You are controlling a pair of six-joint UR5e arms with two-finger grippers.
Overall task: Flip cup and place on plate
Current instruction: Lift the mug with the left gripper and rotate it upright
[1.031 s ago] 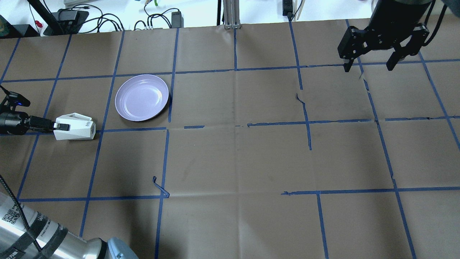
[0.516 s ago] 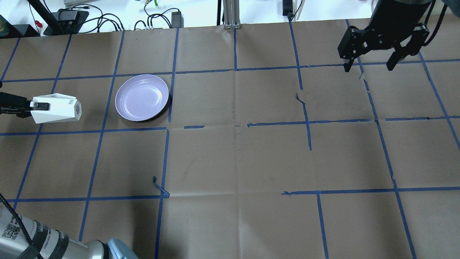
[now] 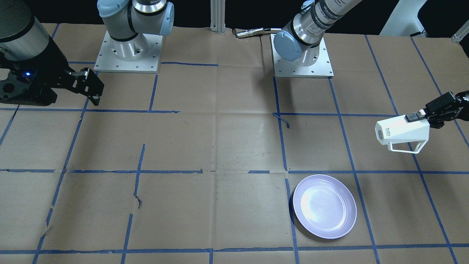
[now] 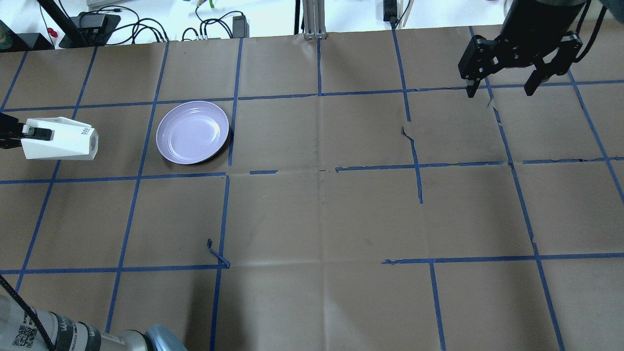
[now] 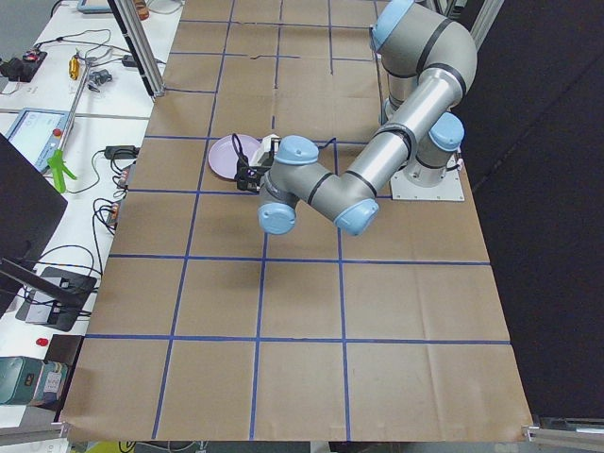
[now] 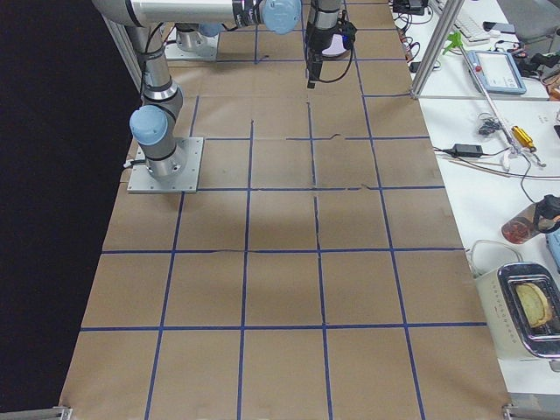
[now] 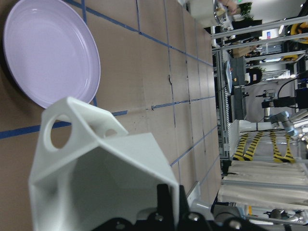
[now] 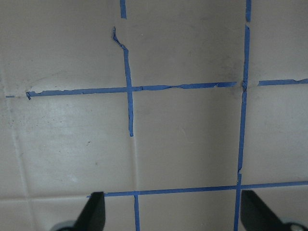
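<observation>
My left gripper is going to set the white cup down near the middle of the lavender plate [image 3: 325, 204] [image 7: 53, 54]. The cup now hangs on its side in the air.
The white faceted cup [image 4: 61, 145] hangs on its side in the air, left of the lavender plate [image 4: 192, 132]. My left gripper [image 4: 30, 132] is shut on the cup's rim wall. In the front view the cup [image 3: 401, 131] has its narrow base toward the table's middle and its handle toward the operators' side, and the left gripper [image 3: 416, 116] holds its wide end. The left wrist view looks into the cup [image 7: 96, 178], with the plate [image 7: 48, 53] beyond it. My right gripper [image 4: 499, 91] is open and empty, high over the far right of the table.
Brown paper with a blue tape grid covers the table [image 4: 321, 214]. Loose tape ends stick up [image 4: 214, 251]. Cables and chargers [image 4: 146, 27] lie beyond the far edge. The arm bases [image 3: 126, 55] stand at the robot's side. The plate [image 3: 324, 206] holds nothing.
My left gripper has lifted the cup off the table, carried it left and farther away, and kept its handle toward the far side. The right arm has not moved.
</observation>
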